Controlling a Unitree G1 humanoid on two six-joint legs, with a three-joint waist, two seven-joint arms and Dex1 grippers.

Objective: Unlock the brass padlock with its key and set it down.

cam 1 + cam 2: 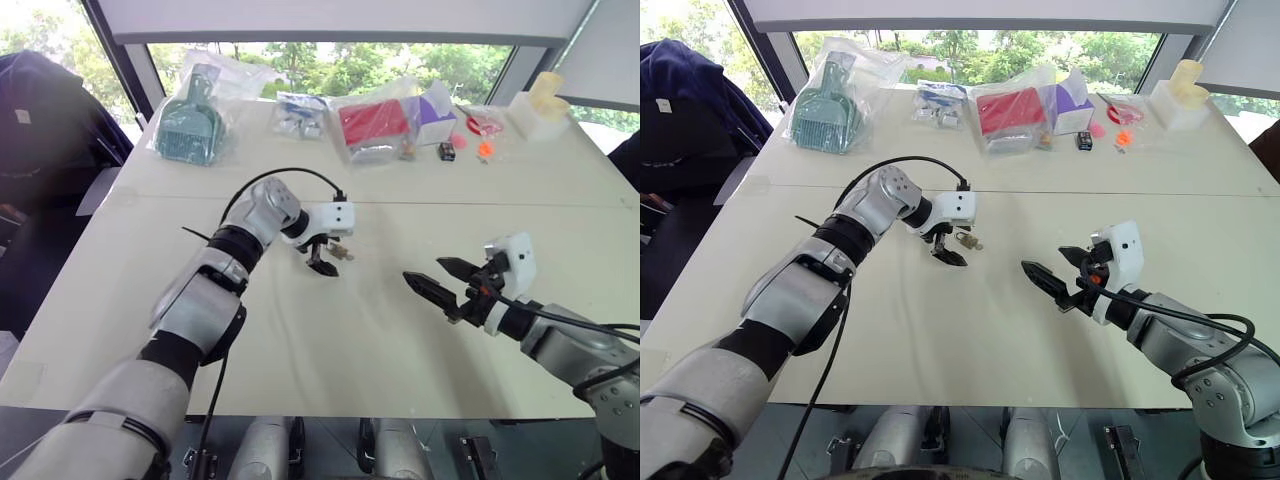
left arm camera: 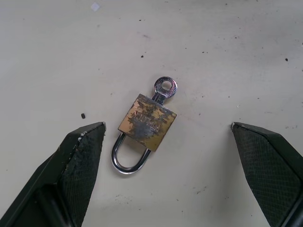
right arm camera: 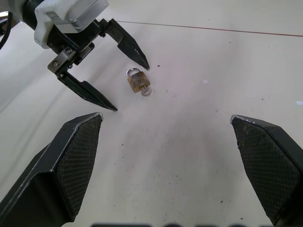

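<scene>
The brass padlock lies slanted to my left fingers, so I should square that gripper to the body and grip its sides [image 2: 163, 131], leaving the key free.
The brass padlock [image 2: 147, 124] lies flat on the white table [image 1: 330, 340], with its silvery shackle [image 2: 124, 160] meeting the body at both legs. The key [image 2: 164, 89] sticks out of the body's other end, its round head resting on the table. My left gripper [image 2: 167, 126] hovers just above the padlock, open, one finger on each side and touching nothing. The padlock [image 1: 342, 252] also shows in the left eye view, just right of the left gripper [image 1: 322, 258]. My right gripper [image 1: 422, 270] hangs open and holds nothing, further right, pointing towards the padlock [image 3: 137, 81].
Along the table's far edge lie a bagged green item [image 1: 190, 125], a bagged red item [image 1: 375, 125], a purple box [image 1: 435, 105], small black-and-red items [image 1: 447, 151] and a white container [image 1: 540, 110]. A dark jacket on a chair [image 1: 40, 110] stands at the left.
</scene>
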